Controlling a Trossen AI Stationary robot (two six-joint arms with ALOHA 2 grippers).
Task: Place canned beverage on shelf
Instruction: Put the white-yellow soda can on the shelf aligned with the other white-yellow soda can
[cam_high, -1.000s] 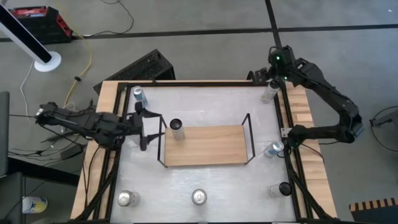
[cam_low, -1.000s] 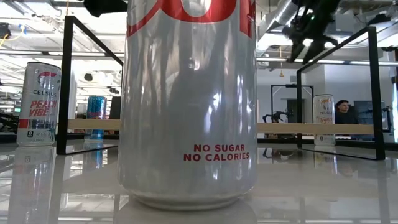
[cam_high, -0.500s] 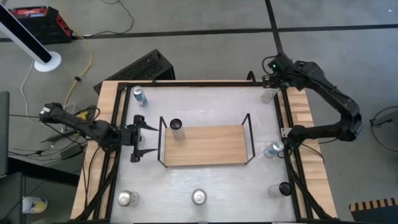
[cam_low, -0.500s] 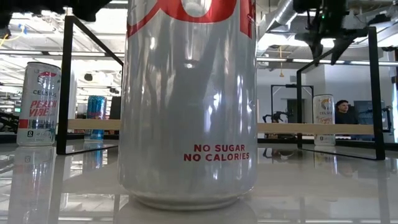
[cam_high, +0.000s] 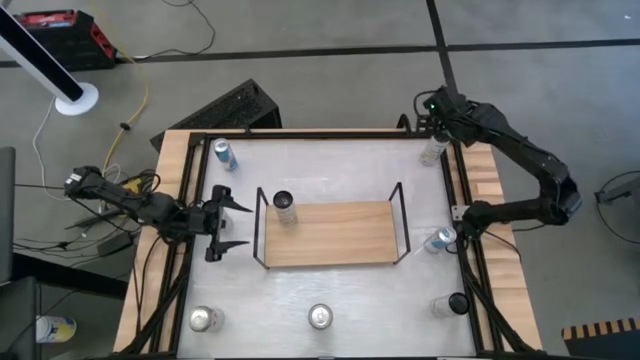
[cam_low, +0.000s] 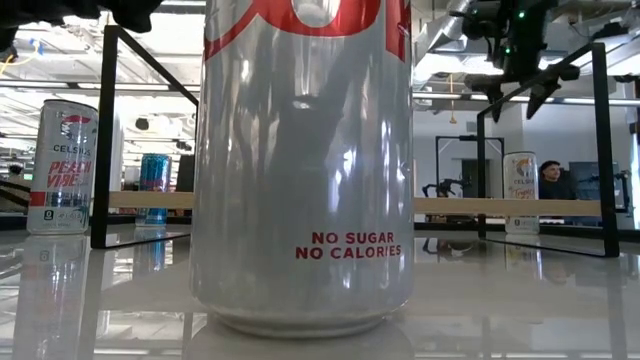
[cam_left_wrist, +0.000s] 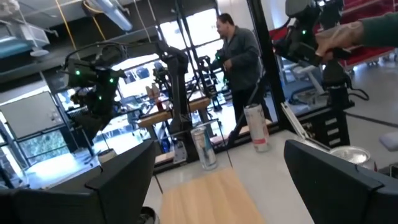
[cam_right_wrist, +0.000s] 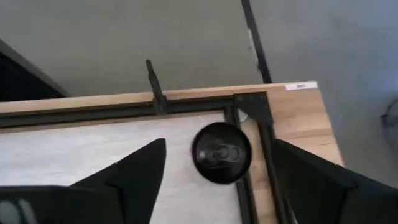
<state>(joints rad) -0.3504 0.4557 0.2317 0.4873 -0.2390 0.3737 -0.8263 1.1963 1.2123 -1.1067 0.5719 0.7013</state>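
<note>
The robot's right gripper will close on the sides of the dark-topped can (cam_high: 433, 150) (cam_right_wrist: 221, 153) at the far corner of the table, beside the black rail.
The shelf (cam_high: 335, 233), a light-wood board in a black wire frame, stands mid-table with one dark-topped can (cam_high: 285, 205) on its left end. My right gripper (cam_right_wrist: 219, 163) hangs open above a dark-topped can (cam_right_wrist: 222, 153) standing at the table's far right corner (cam_high: 432, 150); its fingers stand on either side of the can and higher than it, touching nothing. My left gripper (cam_high: 228, 226) stands open and roughly level just left of the shelf (cam_left_wrist: 205, 199), with nothing between its fingers.
More cans stand around the table: a blue one far left (cam_high: 224, 153), two at the near edge (cam_high: 205, 318) (cam_high: 320, 316), two on the right side (cam_high: 442, 238) (cam_high: 456, 303). A black rail (cam_right_wrist: 249, 186) borders the tabletop. A person (cam_left_wrist: 239, 56) stands beyond the table.
My left gripper has drawn back from the shelf's left end toward the table's left and near edges, sinking and tipping toward level, still open. My right gripper has sunk a little over the far-right can and rolled about its wrist.
</note>
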